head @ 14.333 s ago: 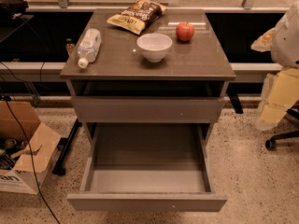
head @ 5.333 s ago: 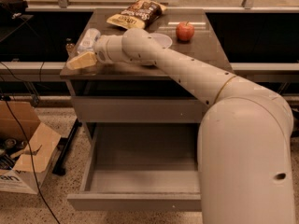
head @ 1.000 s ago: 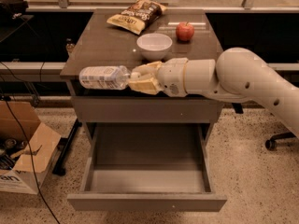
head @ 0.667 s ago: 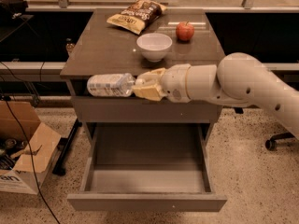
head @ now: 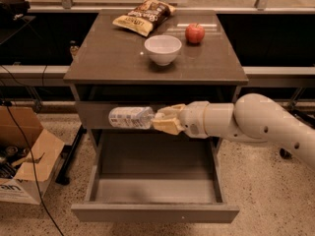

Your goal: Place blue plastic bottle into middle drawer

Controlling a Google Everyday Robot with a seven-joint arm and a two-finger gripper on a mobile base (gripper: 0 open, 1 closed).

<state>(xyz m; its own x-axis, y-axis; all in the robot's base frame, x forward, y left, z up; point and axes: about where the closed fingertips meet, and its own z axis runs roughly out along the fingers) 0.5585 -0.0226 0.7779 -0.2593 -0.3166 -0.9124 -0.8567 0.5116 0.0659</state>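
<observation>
The robot's gripper needs to release the blue plastic bottle near the center of the open middle drawer's grey bottom (head: 163, 168). The bottle hangs above the drawer's back now.
The blue plastic bottle (head: 130, 117) is a clear bottle with a pale label, held level in the air. My gripper (head: 162, 121) is shut on its right end, with the arm reaching in from the right. The bottle hangs in front of the flat grey drawer front, above the back of the open middle drawer (head: 155, 183). That drawer is pulled out at the bottom of the cabinet and its grey inside is bare.
On the cabinet top (head: 108, 58) stand a white bowl (head: 163, 49), a red apple (head: 195, 33) and a chip bag (head: 143, 16). A cardboard box (head: 24, 171) and cables lie on the floor at the left.
The bottle has been picked off the cabinet top's left side. Over the last second my gripper has carried it down and to the right, in front of the cabinet and over the open drawer.
</observation>
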